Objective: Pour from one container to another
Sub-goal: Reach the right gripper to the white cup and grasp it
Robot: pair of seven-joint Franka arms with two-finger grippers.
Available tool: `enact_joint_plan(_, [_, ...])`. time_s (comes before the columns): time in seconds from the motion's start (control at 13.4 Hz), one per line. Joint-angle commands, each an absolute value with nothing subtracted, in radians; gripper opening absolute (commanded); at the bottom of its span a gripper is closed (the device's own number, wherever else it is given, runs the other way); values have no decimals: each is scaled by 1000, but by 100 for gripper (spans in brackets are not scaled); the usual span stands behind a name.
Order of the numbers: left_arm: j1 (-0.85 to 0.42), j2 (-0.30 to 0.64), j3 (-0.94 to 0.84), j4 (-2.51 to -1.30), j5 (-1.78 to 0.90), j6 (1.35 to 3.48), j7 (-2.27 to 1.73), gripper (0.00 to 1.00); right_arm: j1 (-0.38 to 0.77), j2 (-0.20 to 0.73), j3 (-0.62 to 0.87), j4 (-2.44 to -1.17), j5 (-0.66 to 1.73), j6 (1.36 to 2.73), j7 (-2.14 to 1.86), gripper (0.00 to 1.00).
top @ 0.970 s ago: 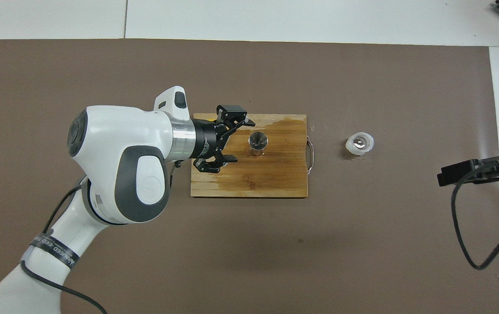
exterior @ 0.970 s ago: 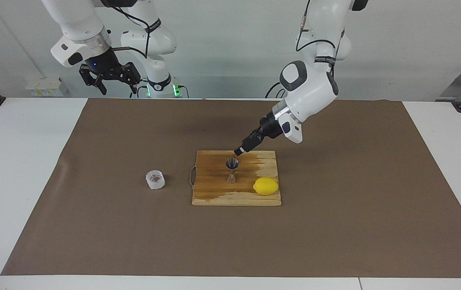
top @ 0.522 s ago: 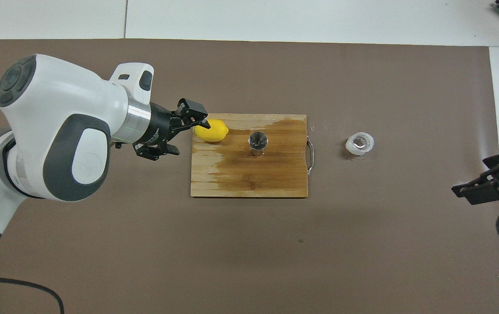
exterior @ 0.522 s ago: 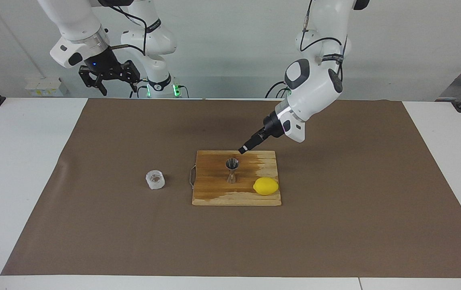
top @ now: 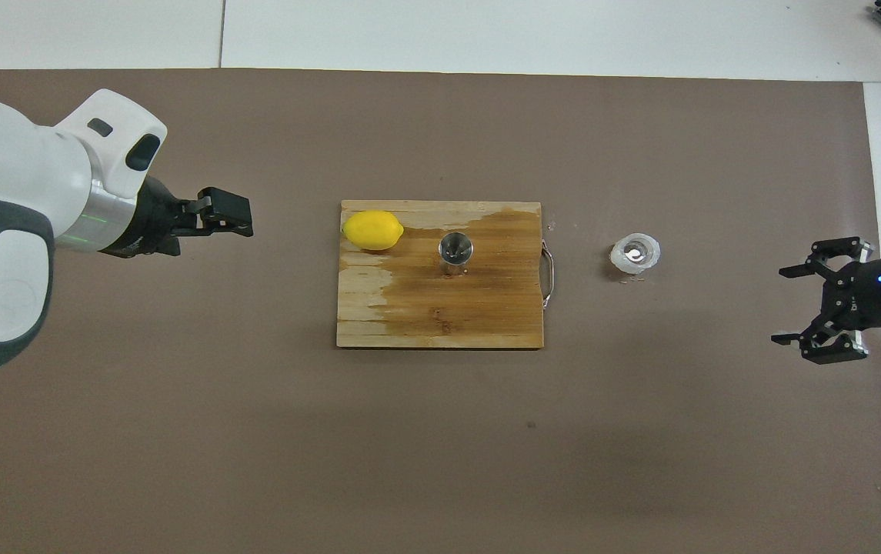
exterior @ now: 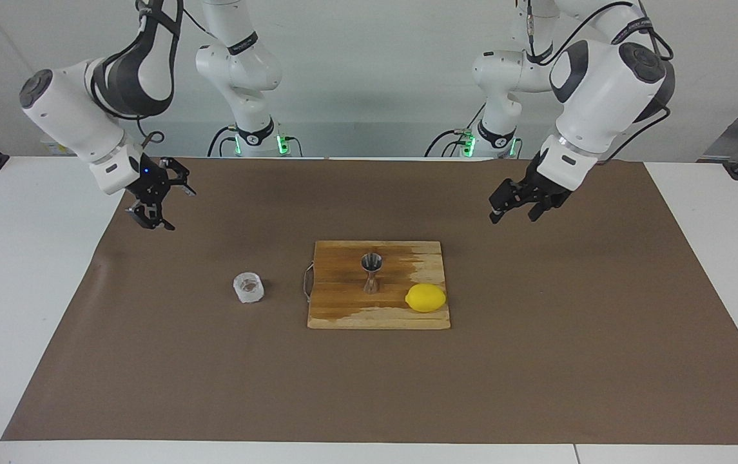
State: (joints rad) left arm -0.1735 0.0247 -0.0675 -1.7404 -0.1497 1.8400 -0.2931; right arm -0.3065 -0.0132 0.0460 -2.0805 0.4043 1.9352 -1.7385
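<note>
The small whitish cup beside the board's handle is next, so next I move my right gripper to it and close on the cup's sides (top: 630,261).
The small whitish cup (exterior: 249,287) (top: 636,254) stands on the brown mat, beside the board's handle toward the right arm's end. The steel jigger (exterior: 371,273) (top: 455,251) stands upright on the wooden board (exterior: 343,310) (top: 440,317). My left gripper (exterior: 515,212) (top: 244,223) hangs open and empty over the mat toward the left arm's end, well apart from the board. My right gripper (exterior: 162,209) (top: 779,305) hangs open and empty over the mat's edge at the right arm's end, away from the cup.
A yellow lemon (exterior: 425,298) (top: 372,230) lies on the board's corner farther from the robots, toward the left arm's end. The board has a metal handle (exterior: 307,281) (top: 549,273) facing the cup. The brown mat (exterior: 536,361) covers most of the white table.
My left gripper has pulled back from over the board and jigger to the left arm's end, uncovering the lemon. My right gripper has come down over the mat's edge.
</note>
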Motion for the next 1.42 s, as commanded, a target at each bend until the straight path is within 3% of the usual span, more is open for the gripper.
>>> enact_joint_plan(0.0, [-158,-31,-74,-1776,-28,1783,-192,100,-334,121,54,-2063,573,2043,-1977,100])
enact_joint_plan(0.3, [-112,-41,-66,-1746,11,1743,-77,100,-327,253,63,-2033,742,2056,-2044,100])
enact_joint_plan(0.45, [-72,-22,-66,-1666,14,1689,-42,100,-327,328,66,-2016,884,2036,-2164,100])
enact_joint_plan(0.82, [-38,34,-66,-1508,15,1557,-6,100,-322,386,90,-2016,943,2020,-2200,100])
enact_joint_plan(1.34, [-8,-11,-66,-1588,-2,1554,64,100,-299,406,129,-2000,997,2065,-2218,100])
